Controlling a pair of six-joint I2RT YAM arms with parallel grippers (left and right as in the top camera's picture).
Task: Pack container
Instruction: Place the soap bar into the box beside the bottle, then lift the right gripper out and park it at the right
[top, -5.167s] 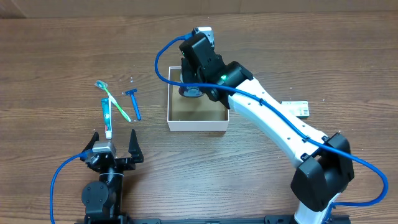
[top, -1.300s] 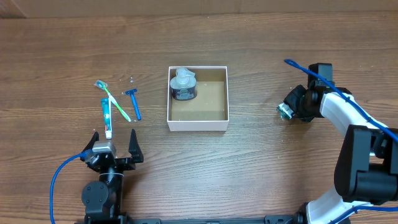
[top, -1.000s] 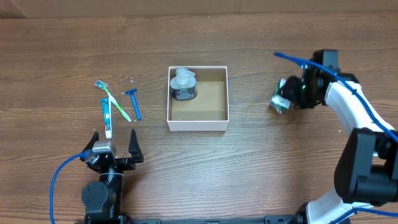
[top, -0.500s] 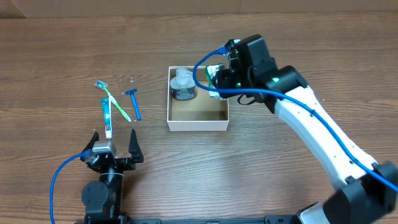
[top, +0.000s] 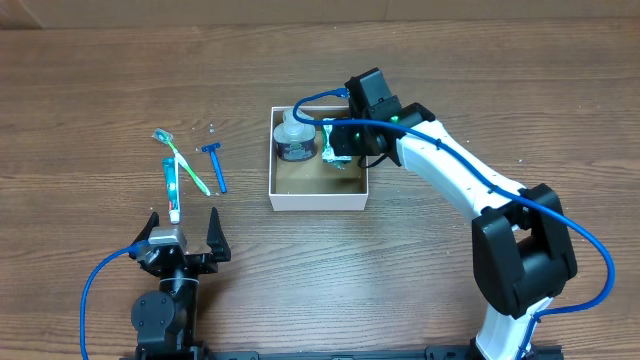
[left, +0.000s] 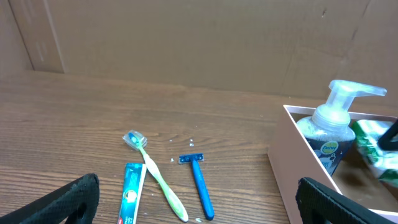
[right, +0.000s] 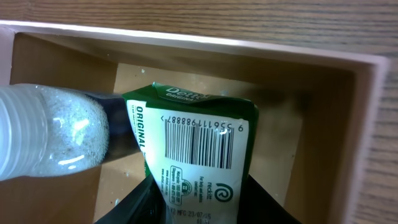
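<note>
The robot's left gripper is to move next to the handle (top: 217, 168) (left: 200, 184) of the blue razor beside the green toothbrush and close there.
The container (top: 318, 199) is a square white-walled box with a brown floor at the table's middle. A pump soap bottle (top: 295, 136) stands in its far left corner. My right gripper (top: 335, 150) is over the box, shut on a green and white packet (right: 199, 155), held beside the bottle (right: 43, 130) above the box floor (right: 273, 155). My left gripper (top: 183, 238) is open and empty at the near left. A toothpaste tube (top: 172, 190), a green toothbrush (top: 182, 160) and a blue razor (top: 216, 166) lie on the table left of the box, also in the left wrist view (left: 132, 199).
The container's wall (left: 292, 162) shows at the right of the left wrist view, with the soap bottle (left: 333, 134) and the packet (left: 373, 146) behind it. A cardboard wall (left: 199, 37) stands at the far edge.
My right gripper has carried the packet from the table's right side to over the container, beside the bottle. The left arm has not moved.
</note>
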